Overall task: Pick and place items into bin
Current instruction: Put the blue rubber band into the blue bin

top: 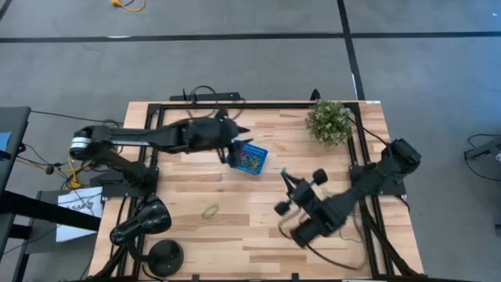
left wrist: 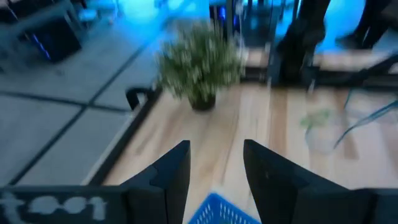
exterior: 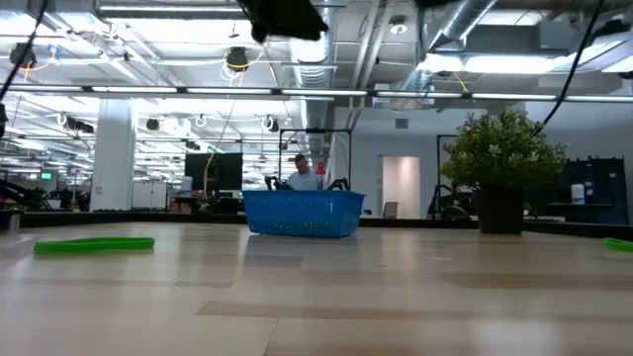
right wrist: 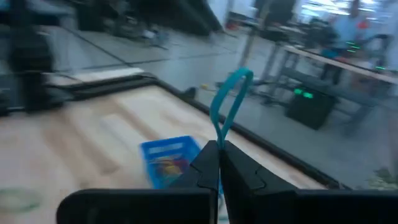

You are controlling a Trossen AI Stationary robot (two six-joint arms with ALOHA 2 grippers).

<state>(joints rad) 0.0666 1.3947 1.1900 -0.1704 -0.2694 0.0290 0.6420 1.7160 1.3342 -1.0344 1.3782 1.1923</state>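
Next, I release the teal loop from my right gripper on top of the coloured loops inside the blue mesh bin (top: 248,160) (right wrist: 172,167).
The blue mesh bin (top: 252,158) stands on the table's middle with coloured loops inside it (right wrist: 166,163). My left gripper (top: 233,149) hovers open just over the bin's left end; the bin's rim (left wrist: 219,210) shows between its fingers. My right gripper (top: 286,178) is to the right of the bin and nearer, shut on a teal loop (right wrist: 227,102). A green loop (top: 210,211) lies flat on the table nearer the front edge, and it shows in the low view (exterior: 94,243) too. My right gripper pinches the teal loop by one end (right wrist: 219,138) between its two shut fingertips. The rest of the loop stands out past the fingertips as a narrow bent hoop. It is lifted clear of the table.
A potted plant (top: 329,121) stands at the far right corner of the table. A dark lamp-like object (top: 145,223) and a round base (top: 164,257) sit at the near left. Another green strip (exterior: 618,243) shows at the low view's right edge. A person (exterior: 302,173) is far behind the table.
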